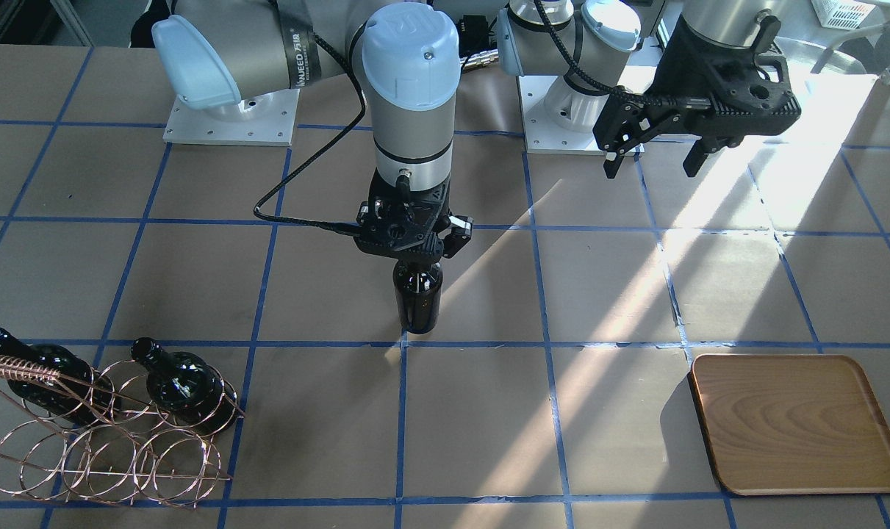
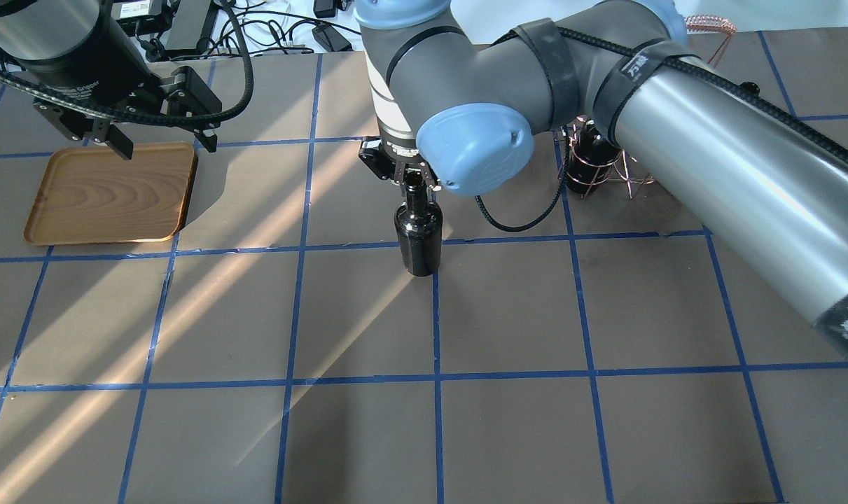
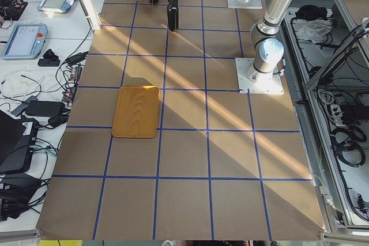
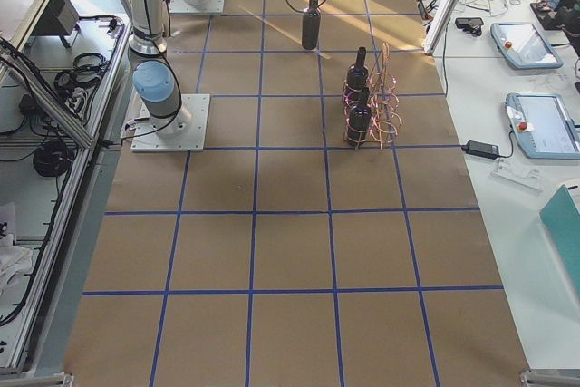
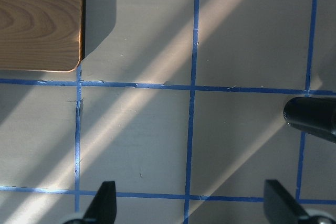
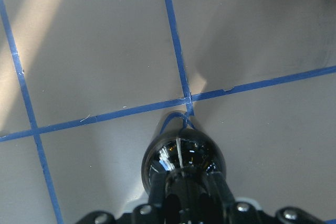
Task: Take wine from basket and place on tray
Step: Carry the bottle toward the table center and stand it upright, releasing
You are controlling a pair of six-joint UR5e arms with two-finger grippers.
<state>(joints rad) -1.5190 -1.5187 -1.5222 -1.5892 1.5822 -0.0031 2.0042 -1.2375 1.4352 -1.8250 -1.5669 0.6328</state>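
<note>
The black wine bottle, now held upright at mid-table, will sit on the blue tape just tray-side of the crossing (image 1: 459, 341) (image 6: 128, 113) after my right gripper releases it.
My right gripper (image 1: 413, 253) is shut on the neck of a black wine bottle (image 1: 417, 297) and holds it upright over a tape crossing at mid-table. Its base is at or just above the surface. The bottle also shows in the overhead view (image 2: 418, 238) and the right wrist view (image 6: 181, 156). The copper wire basket (image 1: 106, 441) holds two more bottles (image 1: 184, 382). The wooden tray (image 1: 797, 422) lies empty. My left gripper (image 1: 652, 169) is open and empty, hovering high over the table, well back from the tray toward the robot (image 2: 108, 192).
In the overhead view my right arm hides most of the basket (image 2: 599, 168). The left wrist view shows the tray corner (image 5: 37, 19) and the bottle's body (image 5: 312, 119) at its right edge. Blue tape lines grid the brown table.
</note>
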